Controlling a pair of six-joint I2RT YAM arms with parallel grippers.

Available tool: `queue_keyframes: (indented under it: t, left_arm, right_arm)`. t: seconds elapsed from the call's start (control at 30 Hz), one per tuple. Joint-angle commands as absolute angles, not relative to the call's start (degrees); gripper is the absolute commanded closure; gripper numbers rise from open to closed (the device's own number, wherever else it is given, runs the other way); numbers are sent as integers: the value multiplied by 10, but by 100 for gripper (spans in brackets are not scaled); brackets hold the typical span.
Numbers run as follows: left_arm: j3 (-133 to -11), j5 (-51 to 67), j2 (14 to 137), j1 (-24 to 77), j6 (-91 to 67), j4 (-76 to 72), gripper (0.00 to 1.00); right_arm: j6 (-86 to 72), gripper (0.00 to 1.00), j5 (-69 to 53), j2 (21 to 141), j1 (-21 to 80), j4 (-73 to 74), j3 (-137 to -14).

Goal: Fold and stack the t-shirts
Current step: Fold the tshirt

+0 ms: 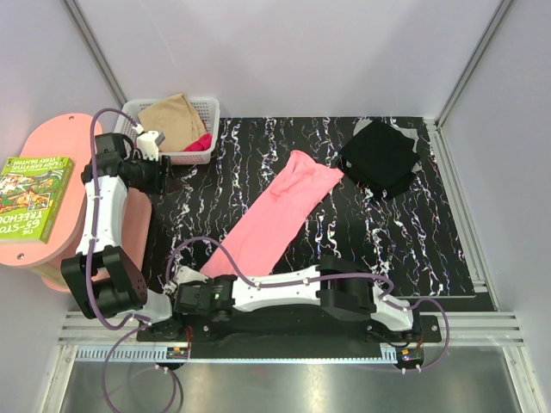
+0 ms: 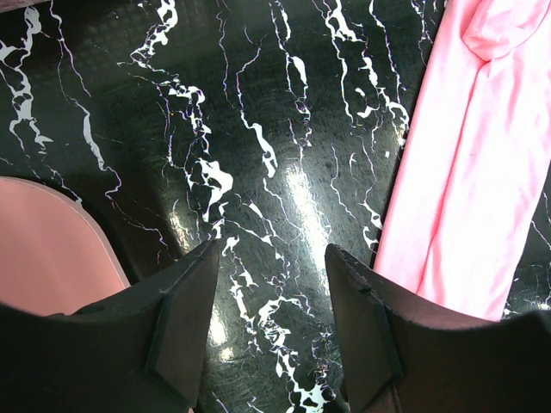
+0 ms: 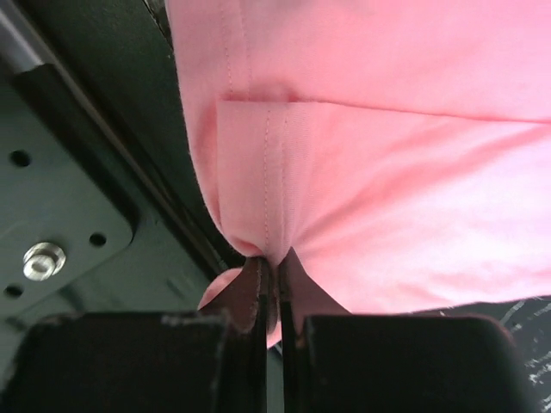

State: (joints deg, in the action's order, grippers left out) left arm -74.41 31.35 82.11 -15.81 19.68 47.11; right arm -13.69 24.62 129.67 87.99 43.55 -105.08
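Note:
Next, my right gripper releases the salmon pink t-shirt's near hem on the middle of its long narrow fold (image 1: 284, 212).
The salmon pink t-shirt (image 1: 280, 211) lies in a long narrow fold, diagonal across the black marbled mat (image 1: 387, 241). My right gripper (image 1: 198, 280) is shut on its near lower hem; the right wrist view shows the fingertips (image 3: 275, 258) pinching the pink cloth (image 3: 387, 172). A folded black t-shirt (image 1: 379, 155) lies at the mat's far right. A tan shirt (image 1: 172, 116) and a magenta one (image 1: 200, 143) lie in the basket. My left gripper (image 1: 164, 176) is open and empty above the mat (image 2: 271, 258), left of the pink shirt (image 2: 473, 172).
The white mesh basket (image 1: 209, 110) stands at the far left corner. A pink round side table (image 1: 60, 142) with a green book (image 1: 34, 194) stands left of the mat and shows in the left wrist view (image 2: 43, 249). The metal base plate (image 3: 52, 215) lies beside the right gripper.

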Motion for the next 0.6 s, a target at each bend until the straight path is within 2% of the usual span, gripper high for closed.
queue_keyframes:
  t: [0.0,0.57]
  left_arm:
    - [-744,321,808,-160,205,461,43]
    - [-751,333,815,-161,206,461,43]
  right_arm:
    - [-131,100,253,1202,876,447,-1055]
    - [-143,100,125,1142,870,449,-1025]
